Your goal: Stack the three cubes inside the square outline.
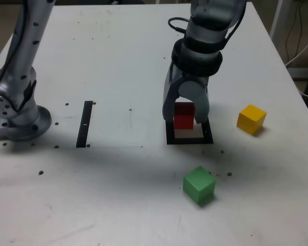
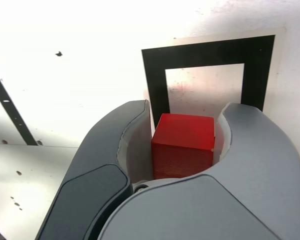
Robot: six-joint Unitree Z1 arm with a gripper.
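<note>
Next, my gripper releases the red cube on the white table inside the black square outline (image 1: 187, 127) (image 2: 204, 118), close to the outline's front bar. The red cube hangs just above the outline now.
My gripper (image 1: 185, 119) is shut on the red cube (image 1: 184, 116), which hangs between the two grey fingers just above the square outline (image 1: 190, 139). In the wrist view the red cube (image 2: 183, 145) fills the gap between the jaws, with the black frame of the square outline (image 2: 205, 52) on the table below it. The yellow cube (image 1: 251, 119) rests on the table to the exterior view's right of the outline. Nearer the front edge lies the green cube (image 1: 199, 185), a little to the right of the outline's centre.
A narrow black strip (image 1: 85, 123) lies on the white table at the exterior view's left of the outline. The arm's grey base (image 1: 18, 115) stands at the far left. Small dark screw holes dot the table.
</note>
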